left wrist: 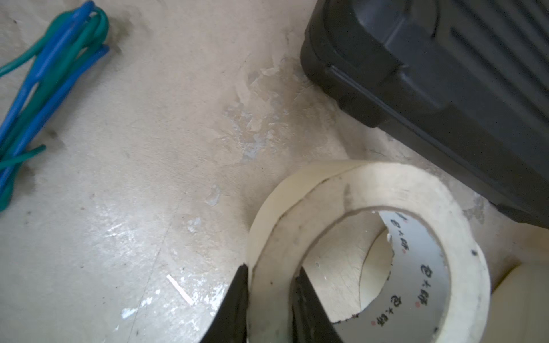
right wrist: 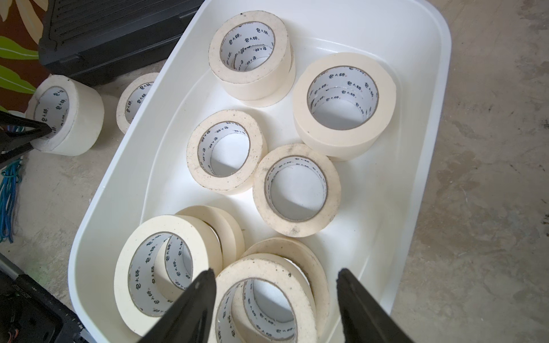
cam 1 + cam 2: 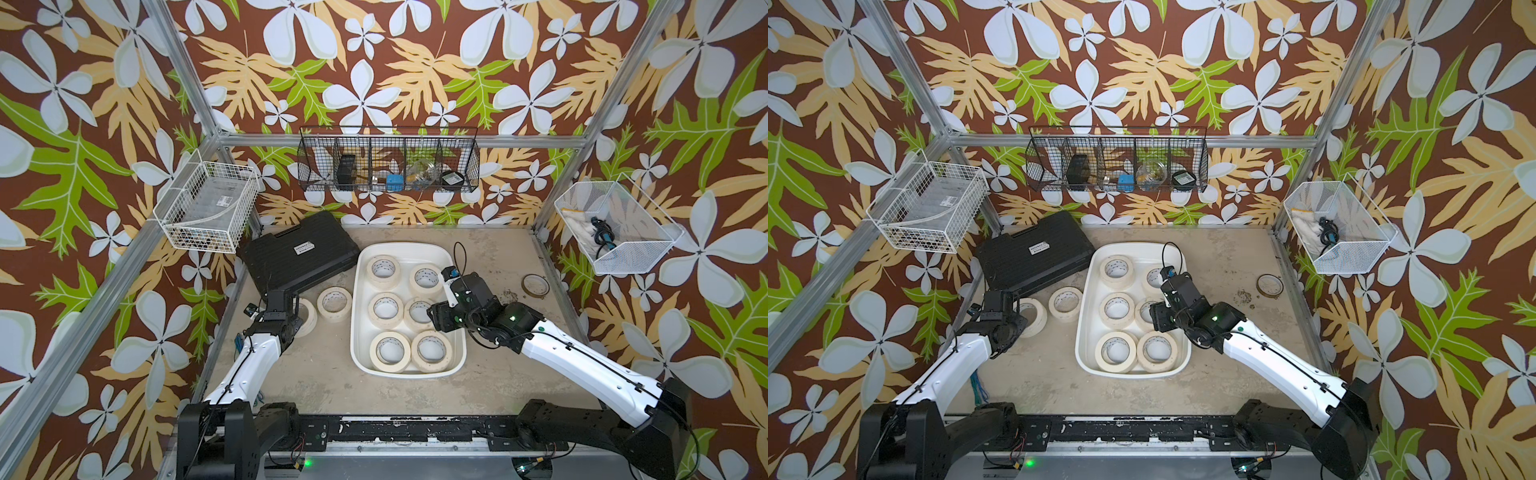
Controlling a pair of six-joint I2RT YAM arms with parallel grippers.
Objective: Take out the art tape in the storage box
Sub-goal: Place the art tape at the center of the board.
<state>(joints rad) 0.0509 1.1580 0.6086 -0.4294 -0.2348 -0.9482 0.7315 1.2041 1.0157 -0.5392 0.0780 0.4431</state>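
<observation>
Next, my left gripper releases its roll on the table point(image 3: 298, 316) point(image 1: 338, 207) in front of the black case, up against the free roll.
The white storage box point(image 3: 401, 248) point(image 3: 1133, 248) point(image 2: 401, 148) sits mid-table and holds several cream art tape rolls point(image 3: 385, 309) point(image 3: 1116, 309) point(image 2: 297, 190), some stacked in twos. My right gripper point(image 2: 274, 271) point(image 3: 438, 322) hangs open over the box's right side, its fingers above the rolls without touching them. Two more rolls rest on the table left of the box. My left gripper point(image 1: 271, 267) is shut on the wall of one roll point(image 1: 371, 190) point(image 3: 309, 318) point(image 2: 68, 115), one finger inside the core. The other roll point(image 3: 334, 304) point(image 3: 1065, 304) lies free beside it.
A black ribbed case point(image 3: 299, 253) point(image 1: 445, 74) lies behind the left gripper, close to the held roll. A thin brown ring point(image 3: 535, 286) sits at the right. Blue and green cables point(image 1: 44, 74) lie by the left edge. Wire baskets point(image 3: 205, 208) hang on the walls.
</observation>
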